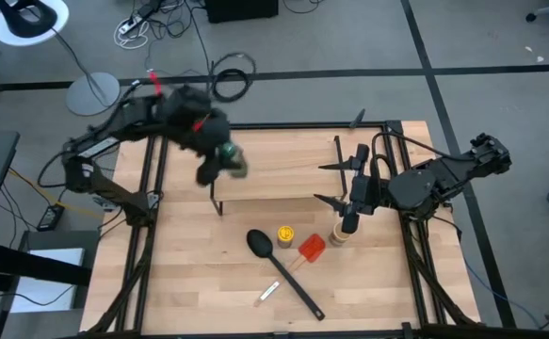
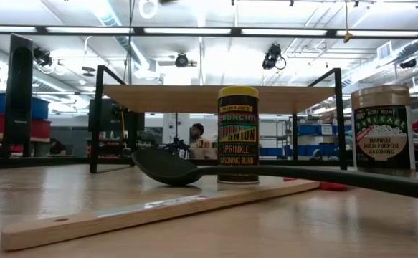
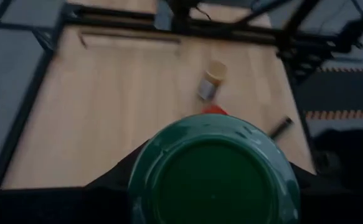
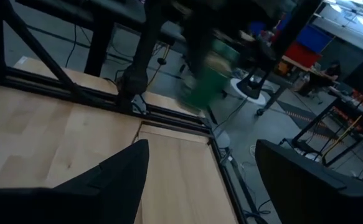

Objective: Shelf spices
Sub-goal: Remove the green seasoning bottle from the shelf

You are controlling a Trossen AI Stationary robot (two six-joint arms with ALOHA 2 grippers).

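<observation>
My left gripper is going to set the green-topped spice jar down on the table [image 1: 228, 249] beside the black spoon's bowl, across from the yellow jar.
My left gripper [image 1: 216, 166] holds the green-topped spice jar [image 1: 234, 160] in the air over the shelf's left end. The shelf [image 1: 279, 174] stands mid-table, and its wooden top [image 2: 216, 98] rests on thin black legs. In front of it, the yellow jar [image 1: 285, 234] [image 2: 237, 135] and the tan jar [image 1: 338, 237] [image 2: 382, 129] stand on their bases on the table. My right gripper [image 1: 323, 185] hangs open at the shelf's right end, above the tan jar and holding nothing. It looks toward the green jar [image 4: 203, 81]. My left gripper has the green-topped jar between its two fingers, which flank the body just under the green lid [image 3: 212, 171]. The lid hides the place of contact. The fingers slant down from the table's far left. The jar is lifted clear of table and shelf.
A black spoon [image 1: 283, 268] and a red spatula [image 1: 312, 248] with a wooden handle [image 2: 158, 211] lie on the table near the jars. Black frame rails [image 1: 152, 217] run along the table's left and right edges.
</observation>
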